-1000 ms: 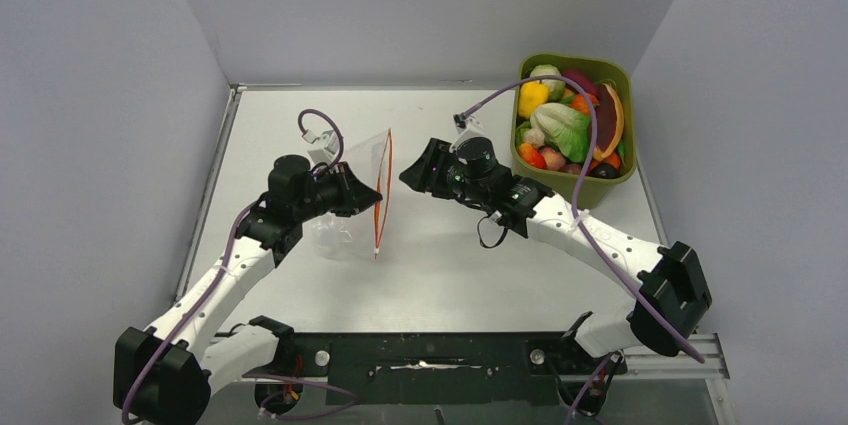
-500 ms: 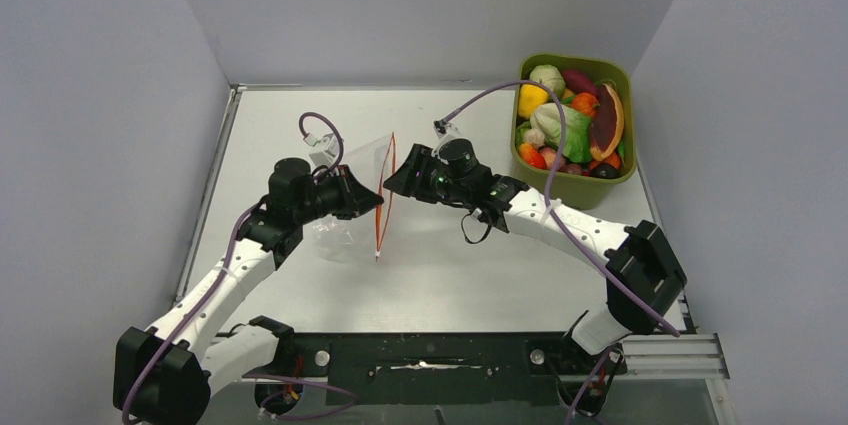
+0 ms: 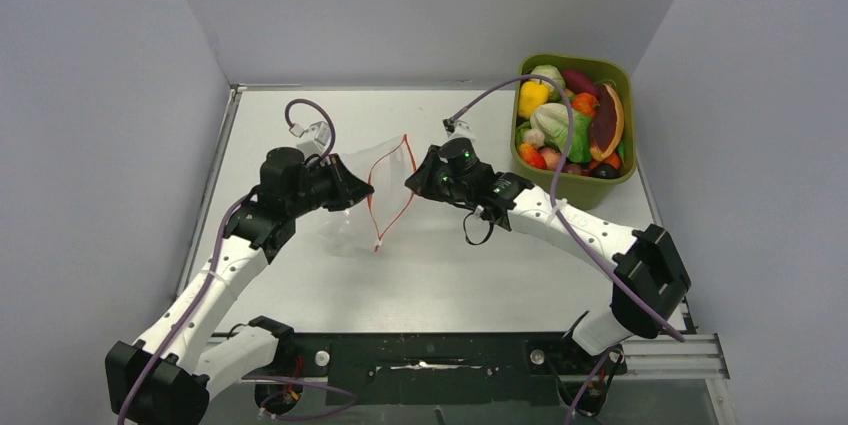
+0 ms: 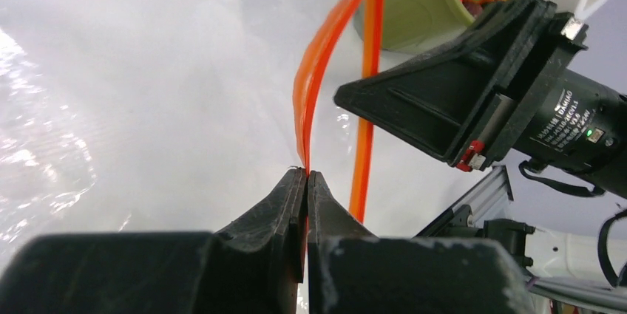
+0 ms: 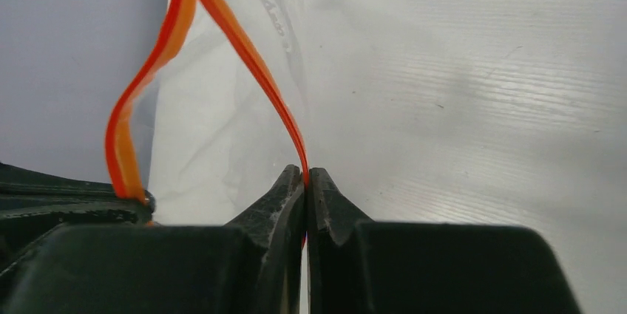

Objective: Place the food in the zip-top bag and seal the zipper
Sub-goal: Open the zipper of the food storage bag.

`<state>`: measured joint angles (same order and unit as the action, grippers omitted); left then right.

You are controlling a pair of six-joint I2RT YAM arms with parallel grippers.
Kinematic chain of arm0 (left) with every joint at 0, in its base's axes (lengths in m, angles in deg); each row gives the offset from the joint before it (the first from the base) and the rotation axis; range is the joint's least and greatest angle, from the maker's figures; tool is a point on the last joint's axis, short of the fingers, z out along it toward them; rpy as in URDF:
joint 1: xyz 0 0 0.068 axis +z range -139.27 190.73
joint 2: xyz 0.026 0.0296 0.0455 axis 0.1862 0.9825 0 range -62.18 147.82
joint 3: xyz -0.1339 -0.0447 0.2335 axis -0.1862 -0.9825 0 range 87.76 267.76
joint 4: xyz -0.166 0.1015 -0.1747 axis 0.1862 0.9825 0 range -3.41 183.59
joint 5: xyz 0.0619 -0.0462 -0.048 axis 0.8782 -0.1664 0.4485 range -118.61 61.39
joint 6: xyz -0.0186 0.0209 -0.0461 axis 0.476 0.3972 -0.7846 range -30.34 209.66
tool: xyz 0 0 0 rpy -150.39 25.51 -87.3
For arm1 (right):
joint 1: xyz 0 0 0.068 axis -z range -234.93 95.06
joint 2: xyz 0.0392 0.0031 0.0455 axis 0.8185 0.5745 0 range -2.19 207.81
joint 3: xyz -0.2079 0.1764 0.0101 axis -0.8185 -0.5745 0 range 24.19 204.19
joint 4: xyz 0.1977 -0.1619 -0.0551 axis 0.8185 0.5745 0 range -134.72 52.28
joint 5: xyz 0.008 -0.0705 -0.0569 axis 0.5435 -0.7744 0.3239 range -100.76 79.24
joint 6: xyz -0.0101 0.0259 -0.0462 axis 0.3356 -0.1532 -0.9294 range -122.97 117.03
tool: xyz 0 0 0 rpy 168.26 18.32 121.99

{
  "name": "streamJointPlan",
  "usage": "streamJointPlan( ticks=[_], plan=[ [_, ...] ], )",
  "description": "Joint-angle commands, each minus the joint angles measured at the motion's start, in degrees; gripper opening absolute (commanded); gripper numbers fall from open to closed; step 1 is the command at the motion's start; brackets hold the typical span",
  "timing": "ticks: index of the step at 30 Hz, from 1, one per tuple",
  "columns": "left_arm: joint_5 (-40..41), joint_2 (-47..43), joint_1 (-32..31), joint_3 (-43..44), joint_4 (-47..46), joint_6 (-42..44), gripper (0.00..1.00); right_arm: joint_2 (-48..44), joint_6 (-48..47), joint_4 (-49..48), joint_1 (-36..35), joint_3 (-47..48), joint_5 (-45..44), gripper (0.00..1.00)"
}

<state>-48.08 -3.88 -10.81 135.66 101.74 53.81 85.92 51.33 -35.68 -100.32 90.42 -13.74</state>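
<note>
The bag's zipper has my left gripper slanting in low on it, so that gripper should open and take that zipper edge (image 3: 374,172) from above before my right gripper gets food.
The clear zip-top bag (image 3: 343,233) stands on the table between my grippers. Its orange-red zipper (image 3: 372,195) is spread into an open diamond-shaped mouth. My left gripper (image 3: 360,194) is shut on the left lip of the zipper (image 4: 319,70). My right gripper (image 3: 411,183) is shut on the right lip (image 5: 251,70). In the right wrist view the other lip (image 5: 118,137) bows away to the left. The food (image 3: 567,123), glossy toy fruits and vegetables, lies piled in the tub at the back right. I see no food in the bag.
The olive-green tub (image 3: 580,188) stands at the table's back right corner, just behind my right arm; it also shows in the left wrist view (image 4: 403,11). Grey walls enclose the table on three sides.
My right gripper moved left to the bag and shut on the zipper's right lip. The left gripper drew slightly left, and the flat strip has opened into a diamond mouth.
</note>
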Motion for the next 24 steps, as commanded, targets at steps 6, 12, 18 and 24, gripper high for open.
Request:
streamJointPlan(
  ticks=[6,12,18,24],
  plan=[
    [13.6,-3.0,0.4,9.6,7.0,7.3,0.00,-8.8,-4.1,4.9,1.2,0.4,-12.0,0.00],
    [2.8,-0.8,0.4,9.5,0.7,10.0,0.00,-9.0,1.5,-5.8,0.6,-0.6,-1.2,0.00],
    [-0.6,-1.6,0.2,9.4,-5.2,12.1,0.28,-7.0,5.3,-8.4,-0.6,0.4,-1.9,0.00],
    [1.5,-1.0,-0.8,9.5,-4.9,13.8,0.46,-5.6,5.5,-8.1,-1.1,1.5,-3.2,0.00]
  ],
)
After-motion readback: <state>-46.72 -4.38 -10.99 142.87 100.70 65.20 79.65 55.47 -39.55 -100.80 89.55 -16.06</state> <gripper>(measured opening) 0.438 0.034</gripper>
